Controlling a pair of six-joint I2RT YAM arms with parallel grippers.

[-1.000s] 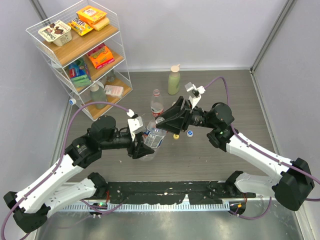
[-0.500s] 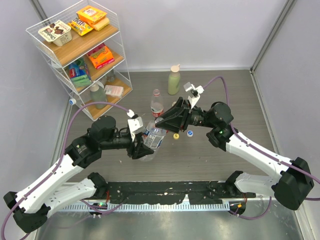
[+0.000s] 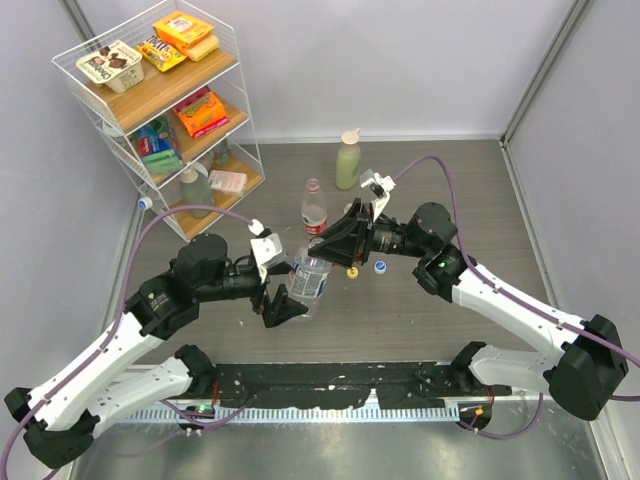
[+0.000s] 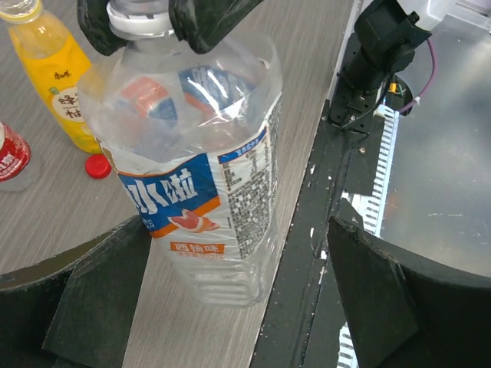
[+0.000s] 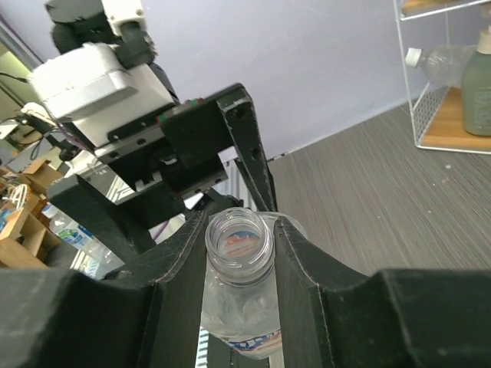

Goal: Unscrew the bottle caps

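Observation:
I need to use my right gripper to set the clear water bottle on the table (image 3: pixel 330 314) between the red-labelled bottle and the black rail.
A clear water bottle with a blue label (image 3: pixel 312 280) (image 4: pixel 201 161) stands tilted between the arms, its mouth (image 5: pixel 240 239) uncapped. My right gripper (image 3: pixel 328 246) (image 5: pixel 240 253) is shut on its neck from above, and its fingers (image 4: pixel 207 17) show in the left wrist view. My left gripper (image 3: pixel 290 298) (image 4: pixel 230 303) is open, with a finger on each side of the bottle's lower body and apart from it. Three bottle caps lie loose: a yellow cap (image 3: pixel 352 271) and a pale blue-white cap (image 3: pixel 380 267) beside the right gripper, and a red cap (image 4: pixel 97 165) on the table.
A red-labelled bottle (image 3: pixel 314 208) stands just behind the grippers. A pale green bottle with a beige cap (image 3: pixel 347 160) is farther back. A yellow juice bottle (image 4: pixel 55 84) stands near the red cap. A wire shelf of snacks (image 3: pixel 165 110) fills the back left. A black rail (image 3: pixel 330 385) runs along the near edge.
My left gripper has opened and let go of the clear bottle's body. My right gripper has closed on the neck and shifted slightly left.

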